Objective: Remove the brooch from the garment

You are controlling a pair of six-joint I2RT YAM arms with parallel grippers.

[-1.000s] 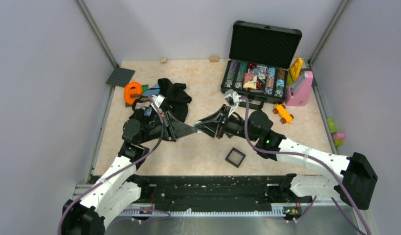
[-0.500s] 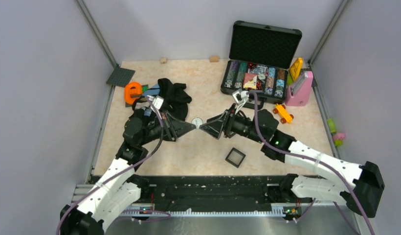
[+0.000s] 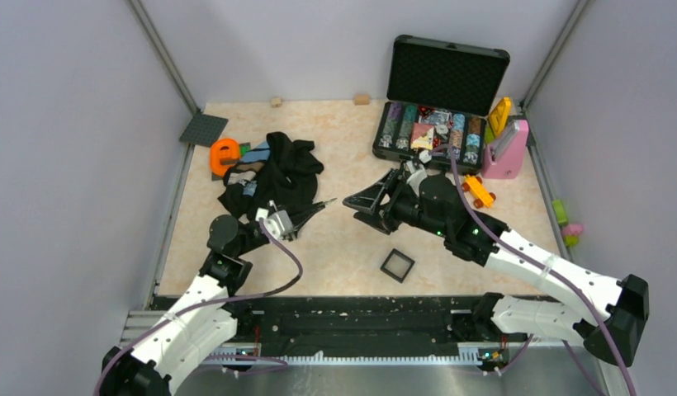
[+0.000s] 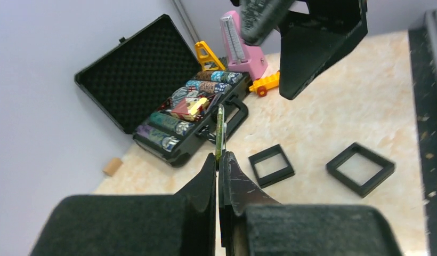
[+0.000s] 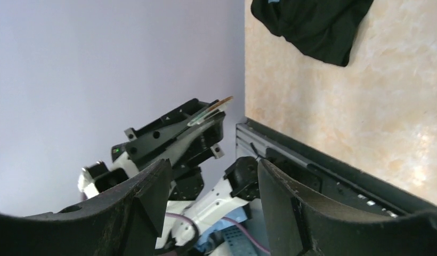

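Observation:
The left gripper's fingers cover the brooch's sides, so the right gripper should take the brooch's free edge [image 4: 221,110] before the left gripper grips it across its rim.
The brooch [image 4: 220,128] is a thin greenish disc seen edge-on, pinched upright in the tips of my left gripper [image 4: 218,156]. In the right wrist view the brooch [image 5: 212,109] sticks out of the left gripper's fingers [image 5: 179,133]. In the top view my left gripper [image 3: 319,206] hovers at the front edge of the garment [image 3: 277,172], a crumpled black cloth at the table's left, and is clear of it. My right gripper [image 3: 353,206] is open and empty, facing the left one across a small gap. The garment's edge shows in the right wrist view [image 5: 312,24].
An open black case of chips [image 3: 434,132] stands back right, with a pink object [image 3: 507,153] and an orange toy car [image 3: 479,191] beside it. One square black frame [image 3: 397,264] lies front centre; two frames [image 4: 271,165] [image 4: 360,168] show in the left wrist view. An orange object [image 3: 224,153] lies back left.
The two grippers met tip to tip at the table's middle. Now my left gripper has turned nearly in place, with the brooch in it. My right gripper has pulled away and stands open.

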